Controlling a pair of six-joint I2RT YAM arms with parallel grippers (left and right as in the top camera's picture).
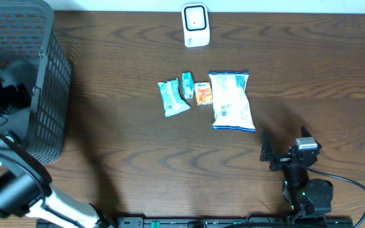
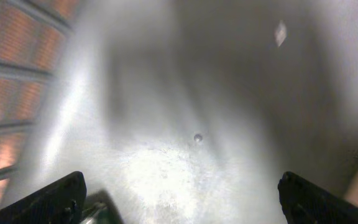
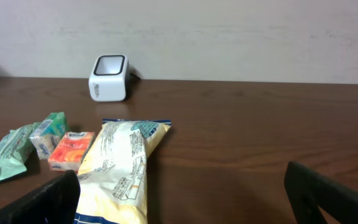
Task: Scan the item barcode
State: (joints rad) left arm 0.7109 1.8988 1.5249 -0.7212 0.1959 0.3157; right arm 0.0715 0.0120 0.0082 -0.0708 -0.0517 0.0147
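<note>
The robot's left gripper needs to next close on the sides of the dark shiny shape point(image 1: 12, 137) point(image 2: 100, 210) at the near end of the basket's bottom.
The white barcode scanner point(image 1: 195, 25) point(image 3: 109, 78) stands at the table's far edge. In front of it lie a teal packet point(image 1: 172, 98) point(image 3: 5, 155), a small teal packet point(image 1: 187, 84) point(image 3: 48, 134), an orange packet point(image 1: 203, 93) point(image 3: 71, 149) and a large white-and-blue bag point(image 1: 232, 101) point(image 3: 120, 174). My right gripper point(image 1: 286, 147) point(image 3: 180, 186) is open, above the table to the right of the bag and nearer the front, holding nothing. My left gripper point(image 2: 182, 193) is open inside the dark mesh basket point(image 1: 43, 82), above its grey floor, with nothing between the fingers.
The basket fills the table's far left; its mesh wall point(image 2: 11, 93) glows orange in the left wrist view. A dark shiny shape point(image 2: 101, 208) sits beside the left finger; I cannot tell what it is. A cable point(image 1: 353, 190) runs from the right arm.
</note>
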